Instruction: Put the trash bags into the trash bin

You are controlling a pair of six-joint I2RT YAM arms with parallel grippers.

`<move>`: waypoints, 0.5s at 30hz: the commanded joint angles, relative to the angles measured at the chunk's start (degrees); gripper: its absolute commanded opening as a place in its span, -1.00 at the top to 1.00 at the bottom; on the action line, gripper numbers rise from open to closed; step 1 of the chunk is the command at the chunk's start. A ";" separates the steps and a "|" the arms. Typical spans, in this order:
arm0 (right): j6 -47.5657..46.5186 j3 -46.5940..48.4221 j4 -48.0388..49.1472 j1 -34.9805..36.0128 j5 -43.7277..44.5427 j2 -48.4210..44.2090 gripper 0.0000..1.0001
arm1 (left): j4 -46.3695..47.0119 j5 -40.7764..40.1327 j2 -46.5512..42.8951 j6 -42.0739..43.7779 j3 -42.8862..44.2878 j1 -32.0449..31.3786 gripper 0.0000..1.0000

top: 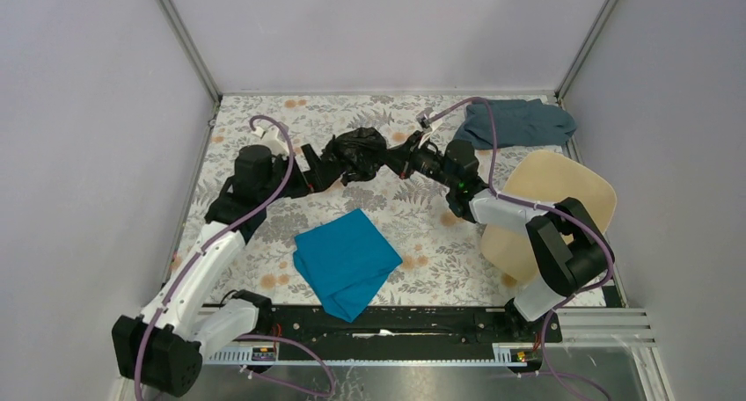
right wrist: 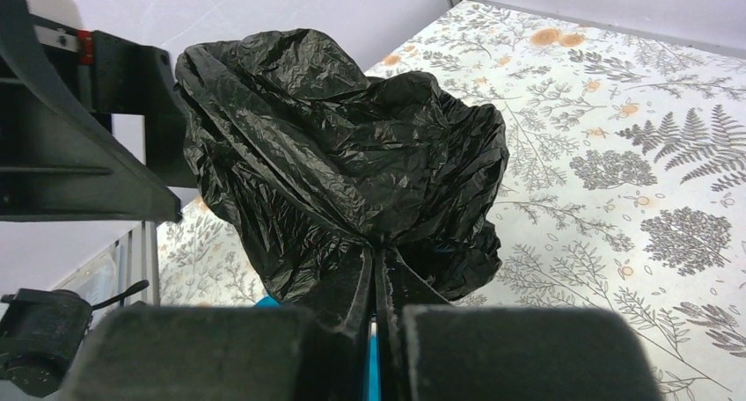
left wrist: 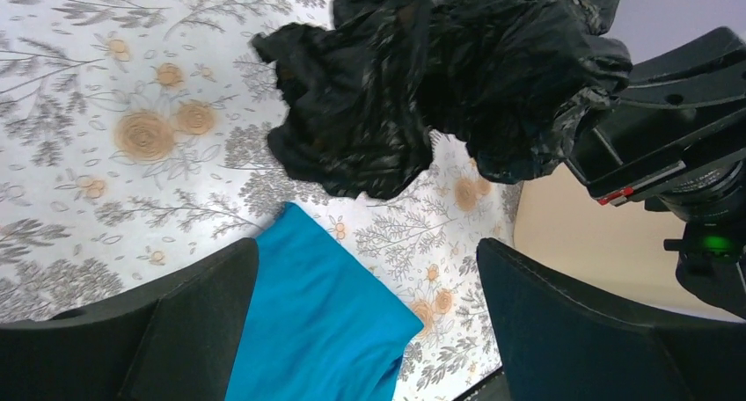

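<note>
Next, my left gripper pinches the bag's loose end [top: 337,149] and stretches it out first, because the black trash bag is a crumpled bundle in my right gripper.
The black trash bag [top: 356,152] is a crumpled bundle at the back middle of the table, held between the two arms. My right gripper [top: 398,159] is shut on a bunched fold of it [right wrist: 352,164], which is pinched between the fingertips [right wrist: 378,273]; the bag seems raised a little off the table. My left gripper [top: 325,166] is open at the bag's left side. In the left wrist view the bag [left wrist: 440,76] lies beyond the spread fingers [left wrist: 365,260], not between them. The beige trash bin [top: 559,185] lies on its side at the right, partly behind the right arm.
A bright blue cloth [top: 345,260] lies folded at the front middle and shows under the left fingers [left wrist: 317,322]. A grey-blue cloth [top: 515,122] lies at the back right corner. Grey walls close in the floral table [top: 264,251] on three sides.
</note>
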 commanded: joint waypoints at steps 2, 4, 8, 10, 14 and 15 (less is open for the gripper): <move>0.94 -0.39 4.98 -0.52 -3.23 -0.66 1.00 | 4.41 -4.51 5.92 2.57 5.65 -4.78 -0.98; 0.96 -0.70 5.91 -0.59 -3.96 -0.80 1.00 | 4.42 -8.54 8.63 3.70 7.21 -4.95 -0.98; 1.18 -1.38 7.46 -0.76 -5.06 -0.91 1.00 | 4.32 -12.59 13.08 4.21 9.23 -1.97 -0.92; 1.10 -1.39 7.45 -0.82 -5.28 -0.76 1.00 | 4.86 -10.51 12.89 3.49 9.36 1.82 -0.81; 1.31 -1.36 7.64 -1.43 -5.81 -0.40 1.00 | 4.00 -9.72 10.12 4.66 9.33 6.84 -0.46; 1.54 -1.38 7.83 -1.54 -5.97 -0.34 1.00 | 3.83 -9.10 9.37 4.97 9.01 7.78 -0.33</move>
